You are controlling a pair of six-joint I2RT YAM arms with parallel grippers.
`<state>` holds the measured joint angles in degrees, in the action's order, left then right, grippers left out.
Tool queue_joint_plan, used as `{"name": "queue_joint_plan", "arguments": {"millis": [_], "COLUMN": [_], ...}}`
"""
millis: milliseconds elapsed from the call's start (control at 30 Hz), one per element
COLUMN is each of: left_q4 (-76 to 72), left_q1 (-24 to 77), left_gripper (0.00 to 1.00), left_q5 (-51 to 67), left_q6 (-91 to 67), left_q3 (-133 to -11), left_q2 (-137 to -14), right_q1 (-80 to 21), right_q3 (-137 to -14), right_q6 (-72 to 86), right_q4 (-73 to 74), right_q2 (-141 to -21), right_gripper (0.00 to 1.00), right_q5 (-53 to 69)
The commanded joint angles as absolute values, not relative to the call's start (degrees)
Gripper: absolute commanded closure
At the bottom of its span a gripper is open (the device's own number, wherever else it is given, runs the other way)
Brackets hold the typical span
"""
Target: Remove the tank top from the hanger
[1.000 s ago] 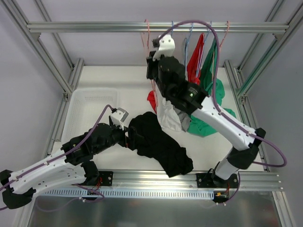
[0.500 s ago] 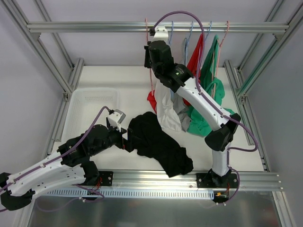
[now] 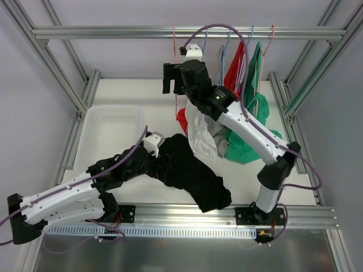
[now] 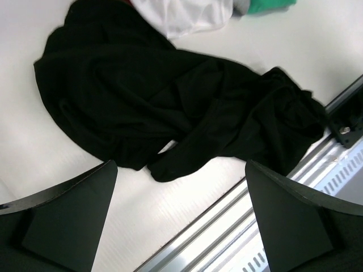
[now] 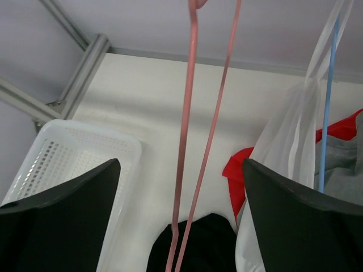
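The black tank top has a crumpled middle (image 3: 190, 168) (image 4: 180, 89) in from its near edge, where my left gripper needs to go next and close.
The black tank top (image 3: 190, 173) lies crumpled on the table, off any hanger, and reaches the front rail (image 4: 170, 96). A bare pink hanger (image 5: 187, 141) hangs from the top rail (image 3: 174, 39). My right gripper (image 3: 174, 79) is up by that hanger and open. The hanger's thin rods pass between its fingers (image 5: 180, 164) and touch neither. My left gripper (image 3: 164, 158) hovers low over the near edge of the black tank top, open and with nothing in it (image 4: 181, 164).
A white top on a blue hanger (image 5: 289, 141) hangs right of the pink one, with red, grey and green clothes (image 3: 249, 130) behind. A white basket (image 3: 108, 136) stands at the left. The metal front rail (image 4: 272, 226) runs close below my left gripper.
My right gripper has gone from shut to open and shifted slightly left beside the pink hanger. My left arm has swung right, over the black tank top.
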<state>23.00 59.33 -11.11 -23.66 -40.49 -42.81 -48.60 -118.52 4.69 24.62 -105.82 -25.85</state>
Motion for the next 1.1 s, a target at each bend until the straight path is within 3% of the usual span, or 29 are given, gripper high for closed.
{"name": "queue_joint_plan", "arguments": {"millis": [0, 200, 500, 733, 833, 867, 900, 1067], "left_q4": [19.52, 11.25, 10.20, 11.51, 11.78, 12.13, 12.74, 24.48], "left_q1": [60.12, 62.13, 68.64, 68.91, 68.99, 68.99, 68.99, 68.99], "left_gripper": [0.01, 0.01, 0.01, 0.02, 0.50, 0.91, 1.00, 1.00], "left_q5": [-11.78, -13.00, -16.95, -18.81, -18.28, -19.33, -20.12, -29.60], "left_q6": [-24.79, -24.43, -27.32, -32.43, -33.40, -33.66, -34.18, -34.10], "left_q3": [-42.02, -43.41, -58.96, -58.80, -56.78, -56.08, -55.20, -56.86], "left_q2": [-48.84, -64.11, -93.21, -104.24, -101.88, -100.39, -96.63, -81.85], "right_q1": [-50.80, -51.15, -51.24, -51.24, -51.24, -51.24, -51.24, -51.24], "right_q3": [-112.19, -95.30, -68.04, -66.27, -65.74, -65.57, -65.22, -64.60], "right_q6": [1.94, -2.02, -1.76, -1.23, -1.23, -1.14, -1.14, -1.49], "right_q4": [22.85, 23.90, 26.10, 32.51, 32.61, 32.52, 32.43, 31.29], "right_q2": [-91.08, -70.25, -36.86, -31.73, -30.85, -30.76, -30.59, -30.24], "right_gripper": [0.02, 0.01, 0.00, 0.01, 0.00, 0.00, 0.01, 0.00], "right_q5": [-24.61, -21.18, -24.00, -15.48, -14.24, -14.33, -14.67, -14.77]}}
